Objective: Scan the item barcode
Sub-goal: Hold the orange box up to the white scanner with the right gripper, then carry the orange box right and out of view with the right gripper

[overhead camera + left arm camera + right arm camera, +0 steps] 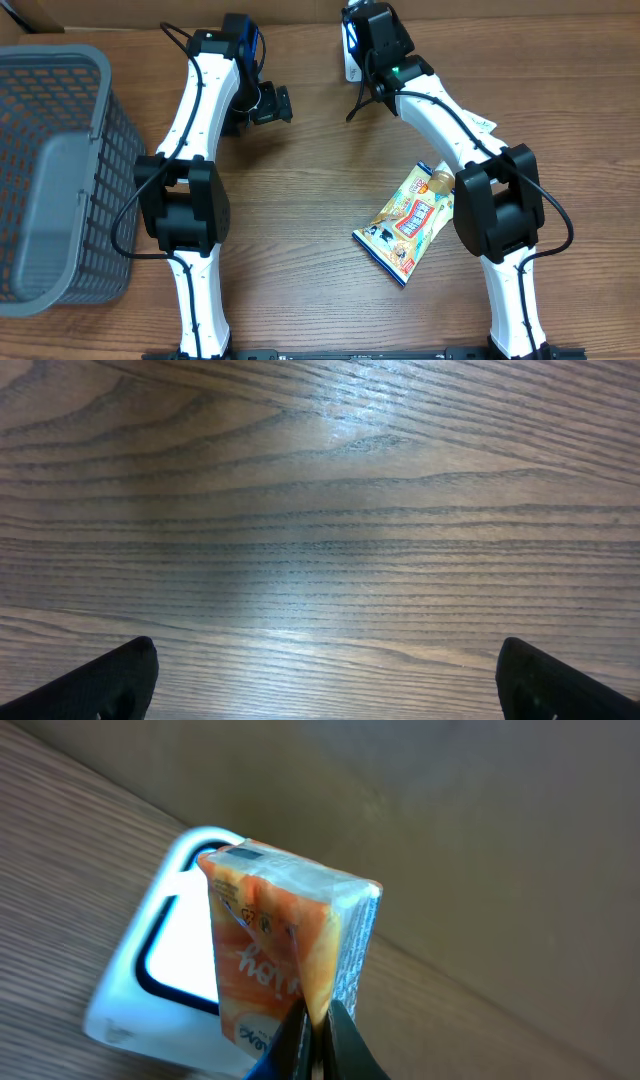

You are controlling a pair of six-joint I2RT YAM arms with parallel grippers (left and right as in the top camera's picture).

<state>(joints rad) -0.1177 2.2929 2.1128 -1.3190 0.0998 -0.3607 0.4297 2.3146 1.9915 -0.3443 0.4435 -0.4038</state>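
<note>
Next, the right gripper releases the orange packet on the bare wood (636, 161) far to the right of the white tube.
An orange packet (270, 950) with a clear, silvery side is pinched by one edge in my right gripper (318, 1020), which is shut on it. The packet hangs just over the white scanner (130, 1005), whose lit window glows behind it. From overhead, the right gripper (362, 40) is at the back of the table over the scanner (352, 68), and the wrist hides the packet. My left gripper (272, 103) is open over bare wood, and its two dark fingertips (120, 680) stand far apart with nothing between them.
A yellow and blue snack bag (408, 222) lies on the table by the right arm's elbow. A grey mesh basket (55, 170) stands at the left edge. A brown cardboard wall (480, 840) rises behind the scanner.
</note>
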